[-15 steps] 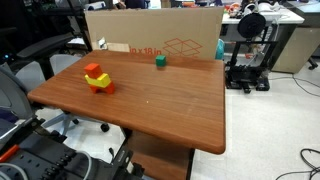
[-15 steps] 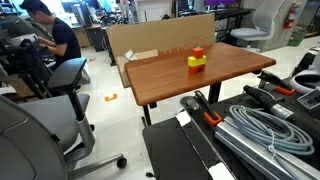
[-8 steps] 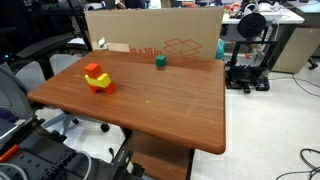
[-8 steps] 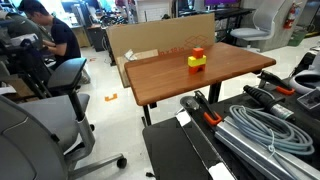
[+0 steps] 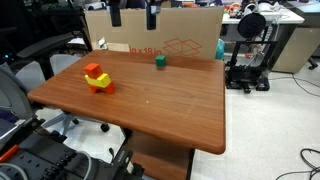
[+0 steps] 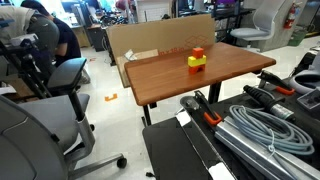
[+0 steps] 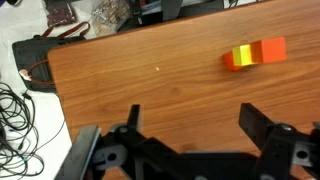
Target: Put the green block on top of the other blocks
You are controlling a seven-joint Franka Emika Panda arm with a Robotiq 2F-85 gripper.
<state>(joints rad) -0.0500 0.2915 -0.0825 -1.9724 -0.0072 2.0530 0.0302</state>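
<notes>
Next, I close my gripper on the sides of the green block (image 5: 160, 62) close to the table's far edge, in front of the cardboard box.
The green block (image 5: 159, 61) sits near the far edge of the brown table (image 5: 150, 105), in front of a cardboard box. The other blocks (image 5: 97, 79), orange-red and yellow, form a small cluster near the table's left side; they also show in an exterior view (image 6: 197, 60) and in the wrist view (image 7: 255, 54). My gripper (image 7: 193, 118) is open and empty, high above the table; its two dark fingers show at the top edge of an exterior view (image 5: 133, 14). The green block is not in the wrist view.
A large cardboard box (image 5: 155, 30) stands behind the table. Office chairs (image 6: 45, 120) and a seated person (image 6: 62, 38) are to one side. A black machine on a cart (image 5: 248, 50) stands beside the table. Grey cables (image 6: 262, 125) lie in the foreground.
My gripper's fingers have come into view at the top of an exterior view. The blocks have not moved.
</notes>
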